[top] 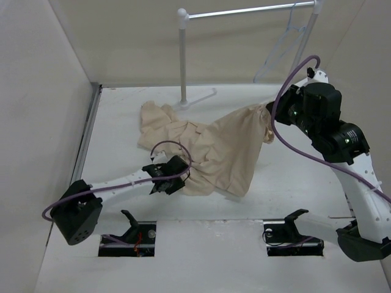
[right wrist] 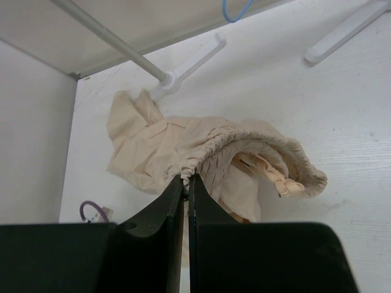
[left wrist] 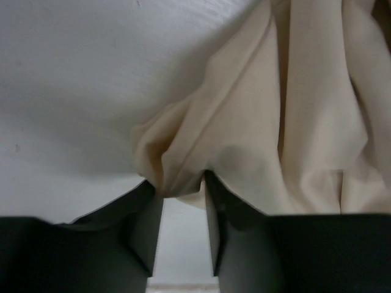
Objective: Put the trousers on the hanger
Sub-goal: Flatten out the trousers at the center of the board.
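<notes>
I should use my right gripper to let go of the gathered waistband on the bare white table [top: 310, 176] in front of that gripper's arm mount.
The beige trousers [top: 211, 143] lie crumpled mid-table, their right end lifted. My right gripper [top: 270, 116] is shut on the gathered waistband [right wrist: 232, 143] and holds it above the table; the jaws are pressed together on the cloth at the gripper [right wrist: 186, 178]. My left gripper [top: 176, 178] is low at the trousers' near left edge. In the left wrist view its jaws stand apart, with a fold of the trousers [left wrist: 256, 122] between the tips of the gripper [left wrist: 182, 183]. The thin pale hanger [top: 282, 46] hangs from the rack bar at the back right.
The white-posted rack [top: 182, 55] with its metal bar [top: 244, 11] stands at the back, its foot [top: 198, 97] on the table just behind the trousers. Beige walls close in the left, back and right. Two arm mounts [top: 131, 235] sit at the near edge.
</notes>
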You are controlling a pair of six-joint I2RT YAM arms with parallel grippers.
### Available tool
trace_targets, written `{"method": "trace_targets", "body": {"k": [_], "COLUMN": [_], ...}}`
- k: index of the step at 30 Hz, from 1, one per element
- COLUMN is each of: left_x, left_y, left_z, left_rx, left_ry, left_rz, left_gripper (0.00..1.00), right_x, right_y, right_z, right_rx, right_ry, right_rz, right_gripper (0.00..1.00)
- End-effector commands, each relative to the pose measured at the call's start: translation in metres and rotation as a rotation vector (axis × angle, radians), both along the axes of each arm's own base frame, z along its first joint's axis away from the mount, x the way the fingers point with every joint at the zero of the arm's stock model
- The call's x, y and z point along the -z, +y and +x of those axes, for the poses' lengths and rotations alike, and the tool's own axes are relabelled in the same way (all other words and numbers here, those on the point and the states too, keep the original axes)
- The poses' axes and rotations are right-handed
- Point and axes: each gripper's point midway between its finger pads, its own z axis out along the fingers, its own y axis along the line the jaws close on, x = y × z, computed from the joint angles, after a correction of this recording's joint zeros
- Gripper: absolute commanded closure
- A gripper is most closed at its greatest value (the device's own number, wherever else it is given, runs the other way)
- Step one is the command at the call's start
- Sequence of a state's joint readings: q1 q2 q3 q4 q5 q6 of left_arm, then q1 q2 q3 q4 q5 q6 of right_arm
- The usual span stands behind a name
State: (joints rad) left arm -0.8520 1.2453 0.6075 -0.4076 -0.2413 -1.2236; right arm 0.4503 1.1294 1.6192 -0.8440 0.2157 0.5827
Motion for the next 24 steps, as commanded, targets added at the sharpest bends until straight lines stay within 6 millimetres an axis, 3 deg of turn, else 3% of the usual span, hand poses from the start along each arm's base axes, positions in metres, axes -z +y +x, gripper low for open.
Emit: {"method": "trace_targets", "body": {"k": [1, 4, 8, 11, 15, 17, 19, 21, 24], "left_x": [-0.032, -0.096, -0.201, -0.252, -0.298, -0.303, -0.291, -0.266, -0.203], "left_y": [-0.016, 0.003, 0.066, 0.11, 0.156, 0.171, 0.182, 0.191, 0.225], "left_z": [0.041, 0.047, 0.029, 0.004, -0.012, -0.001, 0.023, 0.05, 0.102], "left_rx": [-0.072, -0.093, -0.127, -0.127, -0.142, -0.16, -0.195, -0.244, -0.377], "left_ry": [-0.114, -0.216, -0.328, -0.346, -0.339, -0.325, -0.295, -0.263, -0.157], "left_rz": [-0.105, -0.156, -0.139, -0.051, 0.107, 0.184, 0.229, 0.245, 0.29], "left_gripper": [0.86, 0.96, 0.98, 0.97, 0.96, 0.95, 0.94, 0.94, 0.87], "right_x": [-0.032, -0.035, -0.047, -0.052, -0.053, -0.046, -0.036, -0.025, -0.004], "right_y": [-0.008, -0.025, -0.051, -0.068, -0.093, -0.101, -0.112, -0.126, -0.146], "right_z": [-0.003, -0.007, -0.017, -0.022, -0.011, 0.006, 0.026, 0.042, 0.058], "right_rx": [0.009, 0.049, 0.103, 0.149, 0.245, 0.275, 0.317, 0.362, 0.426], "right_ry": [-0.116, -0.131, -0.163, -0.178, -0.174, -0.144, -0.121, -0.101, -0.052], "right_rz": [0.048, 0.04, 0.055, 0.058, 0.076, 0.101, 0.12, 0.137, 0.144], "right_gripper": [0.96, 0.96, 0.96, 0.96, 0.96, 0.96, 0.96, 0.96, 0.96]}}
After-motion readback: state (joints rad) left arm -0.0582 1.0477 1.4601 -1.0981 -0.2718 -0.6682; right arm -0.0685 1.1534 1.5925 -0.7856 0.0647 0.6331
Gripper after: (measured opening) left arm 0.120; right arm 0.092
